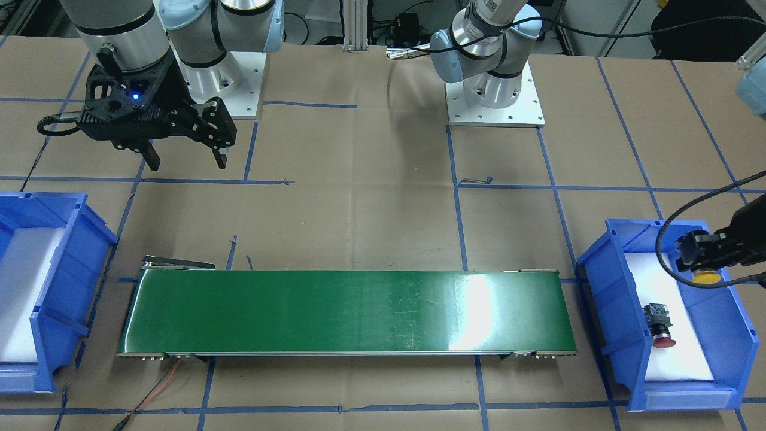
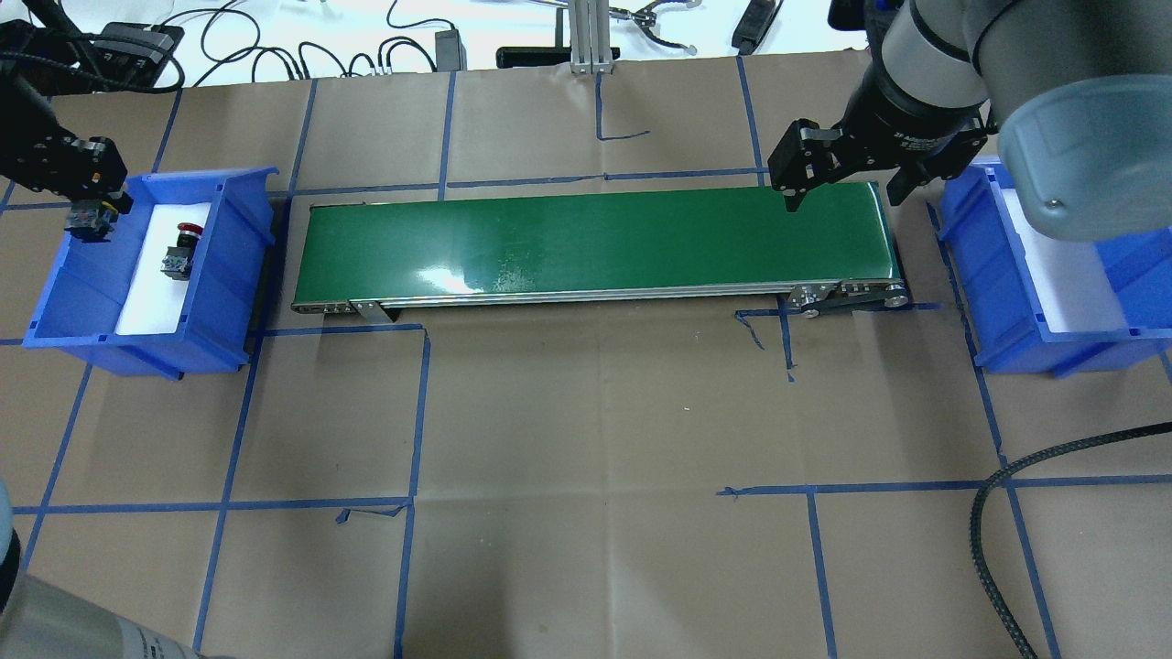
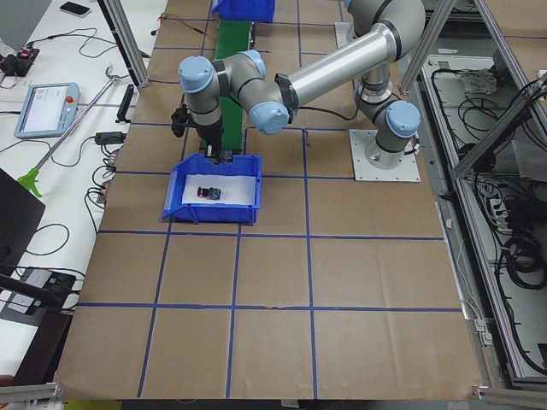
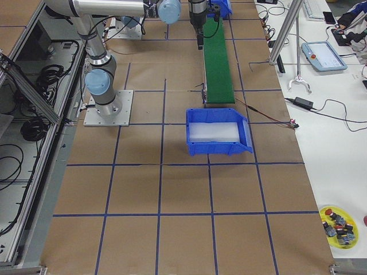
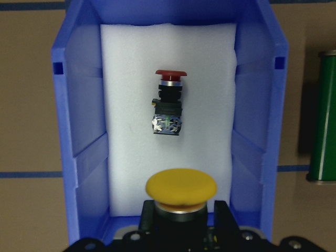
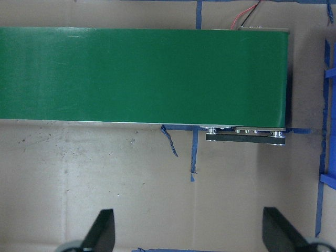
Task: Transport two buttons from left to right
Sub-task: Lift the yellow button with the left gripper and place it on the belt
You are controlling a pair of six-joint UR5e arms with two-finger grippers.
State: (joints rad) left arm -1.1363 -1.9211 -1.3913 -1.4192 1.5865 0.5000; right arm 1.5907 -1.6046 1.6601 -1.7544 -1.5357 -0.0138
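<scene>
I should use my left gripper to release the yellow button on the green conveyor belt, near the end (image 1: 532,306) beside the red button's bin.
My left gripper (image 2: 89,194) is shut on the yellow button (image 5: 181,188) and holds it over the left blue bin (image 2: 233,275). The yellow button also shows in the front view (image 1: 707,276) under the gripper (image 1: 699,251). The red button (image 2: 179,249) lies on its side on the white foam in that bin; it also shows in the front view (image 1: 658,325) and the left wrist view (image 5: 168,102). My right gripper (image 2: 841,188) is open and empty, above the table beside the green conveyor belt (image 2: 595,238), near its right end.
The right blue bin (image 2: 1007,302) with white foam stands past the belt's right end; nothing shows on its visible foam. A black cable (image 2: 998,513) loops over the table at the front right. A yellow dish of spare parts (image 4: 338,226) sits far off on the side table.
</scene>
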